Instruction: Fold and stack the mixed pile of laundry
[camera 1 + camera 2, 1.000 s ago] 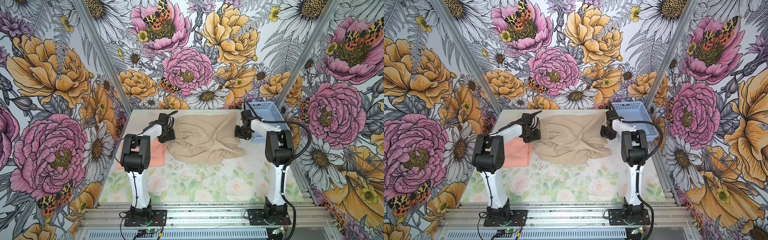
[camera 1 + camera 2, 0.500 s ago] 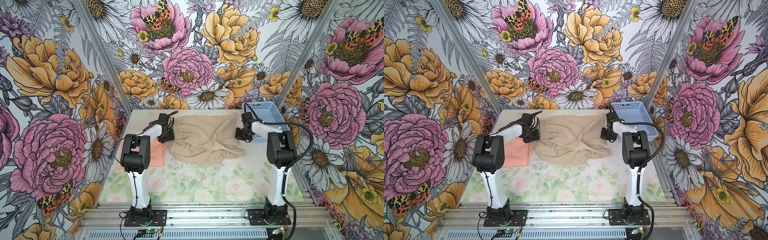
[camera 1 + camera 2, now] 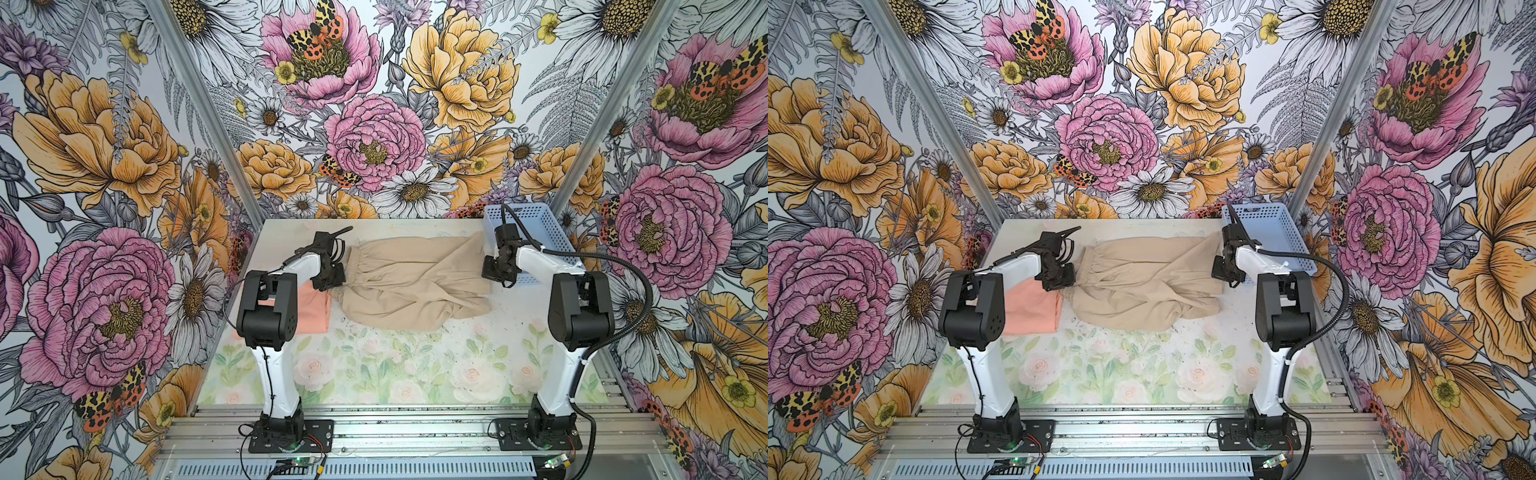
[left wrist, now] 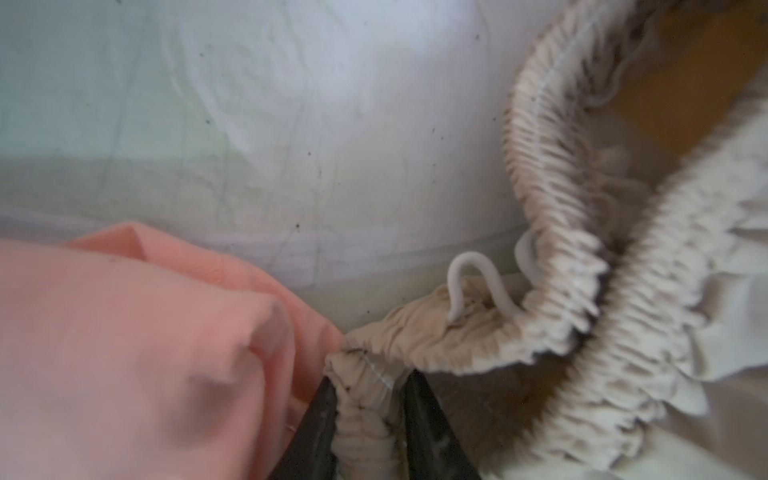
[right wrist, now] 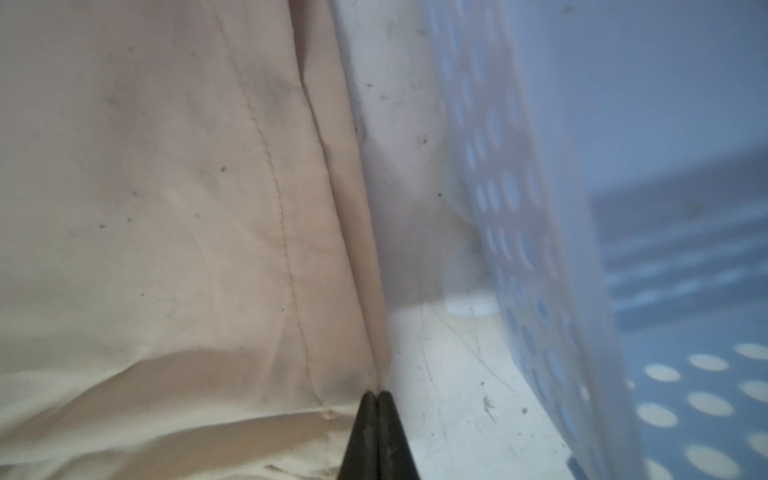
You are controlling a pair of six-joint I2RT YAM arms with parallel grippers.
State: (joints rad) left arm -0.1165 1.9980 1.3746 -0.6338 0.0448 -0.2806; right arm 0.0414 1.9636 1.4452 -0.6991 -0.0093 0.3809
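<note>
Next, my right gripper should let go of the hem [image 5: 330, 412], grip it afresh and pull the beige garment tight, because creases slant across the garment toward its hem.
The beige garment [image 3: 415, 282] [image 3: 1142, 282] lies spread across the back of the table, with its gathered waistband [image 4: 552, 208] and white drawstring [image 4: 473, 266] on the left. My left gripper [image 3: 334, 282] [image 4: 368, 390] is shut on a bunched end of that waistband. The folded peach-pink T-shirt [image 3: 313, 307] [image 3: 1030, 309] [image 4: 124, 332] lies just left of it, partly under the left arm. My right gripper [image 3: 492, 276] [image 5: 377, 397] is shut, its tips pinching the garment's right hem edge [image 5: 353, 291]. The T-shirt's graphic is hidden.
A light blue perforated basket [image 3: 536, 224] [image 3: 1266, 220] [image 5: 540, 249] stands at the back right corner, close beside the right gripper. Floral walls enclose the table on three sides. The floral table mat [image 3: 395, 365] lies in front of the garments.
The left jaws have narrowed onto the waistband. The right jaws have closed on the hem edge. The right arm has moved right and toward the front, the left slightly to the front, and the garment lies much as before.
</note>
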